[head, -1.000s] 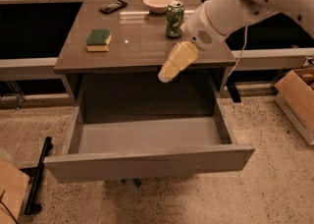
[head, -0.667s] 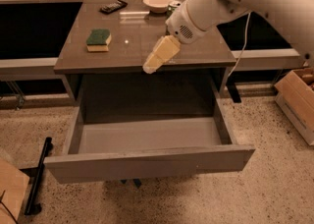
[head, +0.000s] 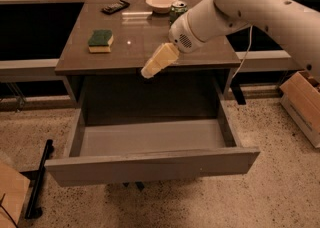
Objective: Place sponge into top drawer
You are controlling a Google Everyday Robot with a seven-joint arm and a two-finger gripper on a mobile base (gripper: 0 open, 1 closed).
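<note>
The robot's gripper needs to next move to the sponge on the brown table top and close on the sponge's end (head: 108,41) that faces the green can.
The sponge (head: 100,41), dark green over yellow foam, lies on the left part of the brown table top (head: 145,47). The top drawer (head: 150,167) is pulled fully out below the table; its pale grey inside holds nothing. My gripper (head: 148,71) hangs on the white arm over the table's front edge, near the middle. It is to the right of the sponge and apart from it, and it holds nothing that I can see.
At the back of the table lie a black remote-like device (head: 115,7), a white bowl (head: 161,2) and a green can (head: 178,10). A cardboard box (head: 302,104) stands on the floor at the right. A black bar (head: 39,179) lies on the floor at the left.
My gripper has moved left across the table's front edge, closer to the sponge. The sponge and the drawer have not moved.
</note>
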